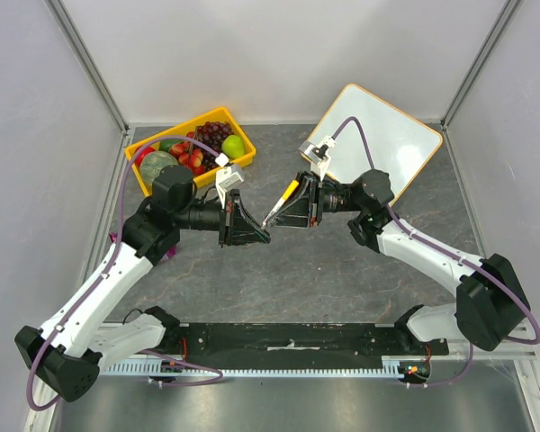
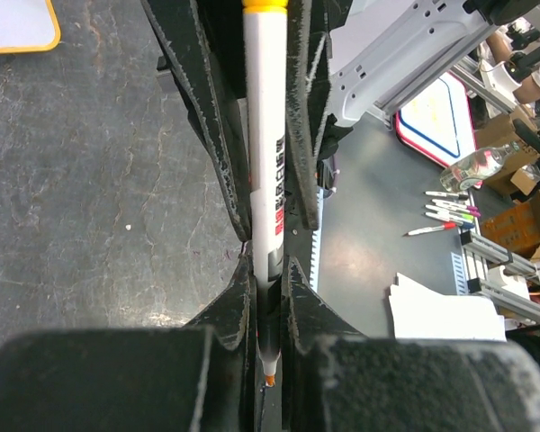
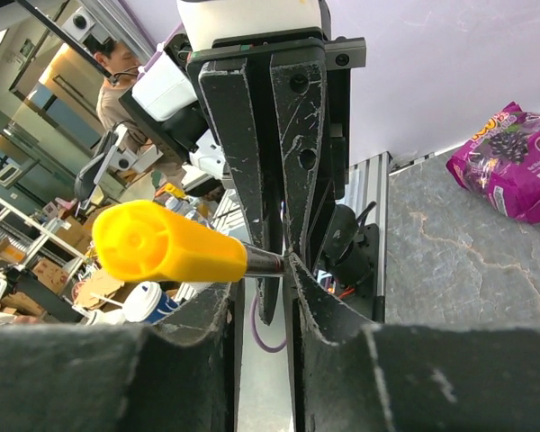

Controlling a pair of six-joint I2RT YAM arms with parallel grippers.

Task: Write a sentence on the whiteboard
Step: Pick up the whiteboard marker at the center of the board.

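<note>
The marker's yellow end slants away from the fingers of my right gripper, so next I open it and take the marker in line with its fingers (image 2: pixel 267 153) before writing.
An uncapped marker (image 1: pixel 280 205), white with a yellow back end, hangs in the air between my two grippers. In the left wrist view the marker (image 2: pixel 265 135) runs up the middle, its orange tip (image 2: pixel 270 380) toward the camera. My left gripper (image 2: pixel 268 274) is shut on its tip end. My right gripper (image 3: pixel 263 274) closes on the body near the yellow end (image 3: pixel 162 243), and its fingers (image 2: pixel 303 135) flank the marker. The whiteboard (image 1: pixel 382 135) lies at the back right behind the right arm. No writing shows on it. The grippers (image 1: pixel 263 236) (image 1: pixel 279 217) meet mid-table.
A yellow crate (image 1: pixel 182 184) of fruit stands at the back left. A purple snack bag (image 3: pixel 513 162) lies on the grey table (image 1: pixel 342 279) near the left arm. One whiteboard corner (image 2: pixel 13 27) shows in the left wrist view. Grey walls enclose the table.
</note>
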